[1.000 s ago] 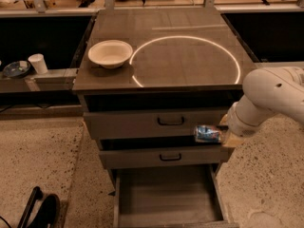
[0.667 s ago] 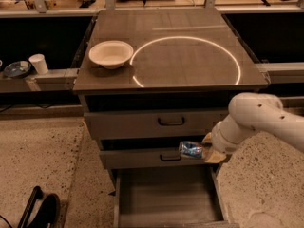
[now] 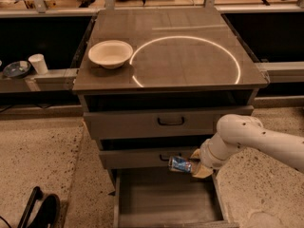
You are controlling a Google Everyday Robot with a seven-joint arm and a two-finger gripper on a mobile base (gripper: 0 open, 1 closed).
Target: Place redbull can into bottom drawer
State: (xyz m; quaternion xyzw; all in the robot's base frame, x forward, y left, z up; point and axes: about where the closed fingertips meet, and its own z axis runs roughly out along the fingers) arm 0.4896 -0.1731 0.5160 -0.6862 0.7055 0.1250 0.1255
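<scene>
My gripper needs to let go of the redbull can on the middle of the open bottom drawer's grey bottom (image 3: 173,194).
The redbull can (image 3: 180,164), blue and silver, lies sideways in my gripper (image 3: 190,165), which is shut on it. The gripper holds the can in front of the middle drawer's face, just above the back of the open bottom drawer (image 3: 164,198). The bottom drawer is pulled out, a shallow tray with a grey wood-grain floor and nothing in it. My white arm (image 3: 251,139) reaches in from the right.
A cream bowl (image 3: 110,53) sits on the grey cabinet top (image 3: 190,56), next to a ring of light. The two upper drawers with black handles (image 3: 171,122) are closed. A white cup (image 3: 38,63) and a dark dish (image 3: 15,69) stand on a ledge at left. A black object (image 3: 38,212) lies on the speckled floor at lower left.
My gripper has carried the can down and to the left, from beside the top drawer's right end to in front of the middle drawer, just over the open bottom drawer.
</scene>
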